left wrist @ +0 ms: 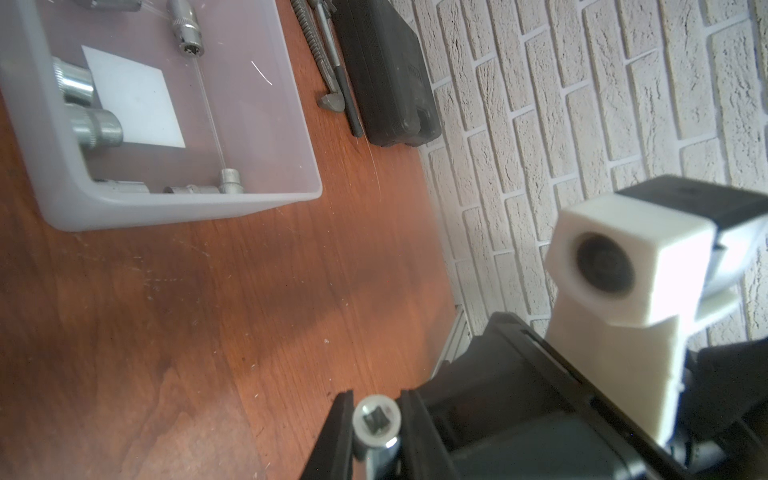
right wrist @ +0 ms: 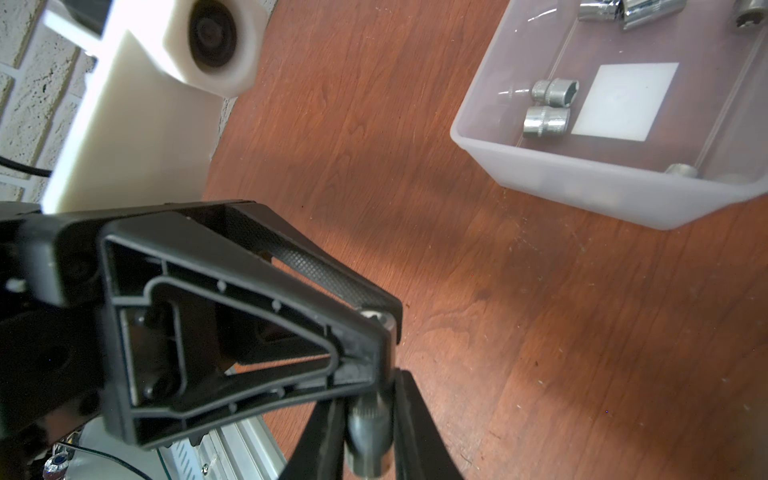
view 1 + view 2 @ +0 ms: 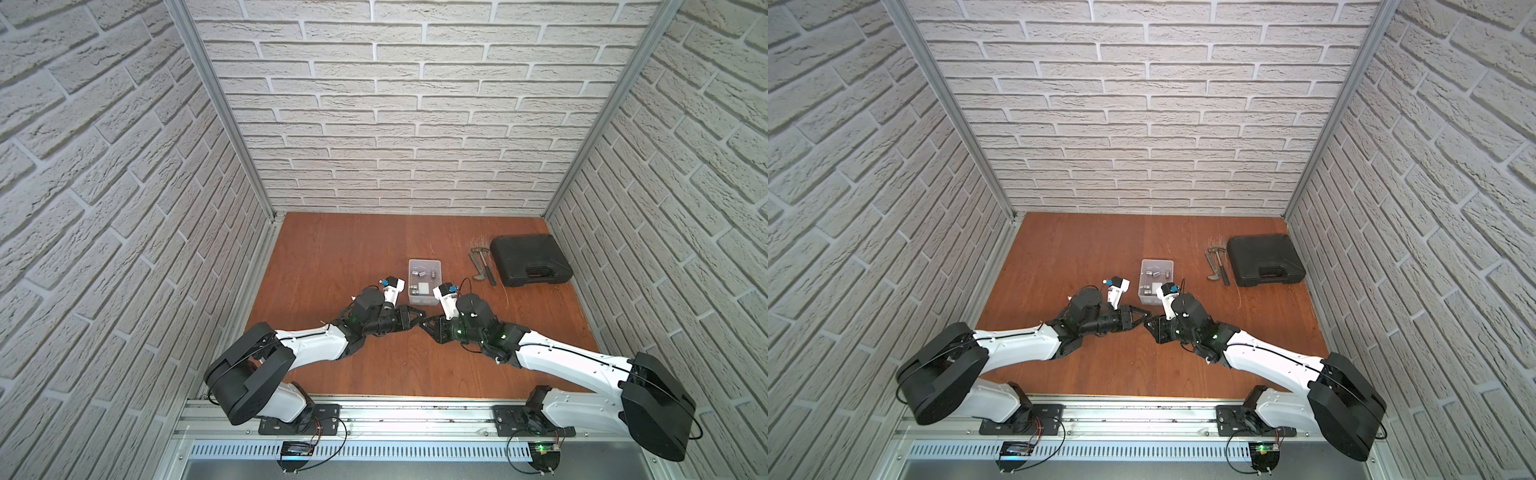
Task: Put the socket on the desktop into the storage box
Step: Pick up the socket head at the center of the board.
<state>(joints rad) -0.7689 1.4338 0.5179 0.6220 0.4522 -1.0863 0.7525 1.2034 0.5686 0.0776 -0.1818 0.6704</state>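
I should use my right gripper, whose fingers are up against my left gripper, to take the socket nearer its lower end [image 2: 369, 466] before my left gripper opens.
A long chrome socket [image 1: 377, 420] hangs above the reddish-brown desktop [image 3: 353, 257], held from both ends. My left gripper [image 3: 417, 324] is shut on the end with the square hole. My right gripper [image 2: 370, 395] is shut on the knurled end [image 2: 369, 436]. The two grippers meet tip to tip in both top views, just in front of the storage box [image 3: 424, 262], where the socket itself is hidden between them. The pale box [image 1: 187, 212] holds several chrome sockets and a white square.
A black plastic case [image 3: 530, 259] lies at the back right of the desktop, with a hammer and other hand tools [image 3: 482, 268] beside it. Brick-pattern walls close in three sides. An aluminium rail [image 3: 395, 419] carries both arm bases at the front.
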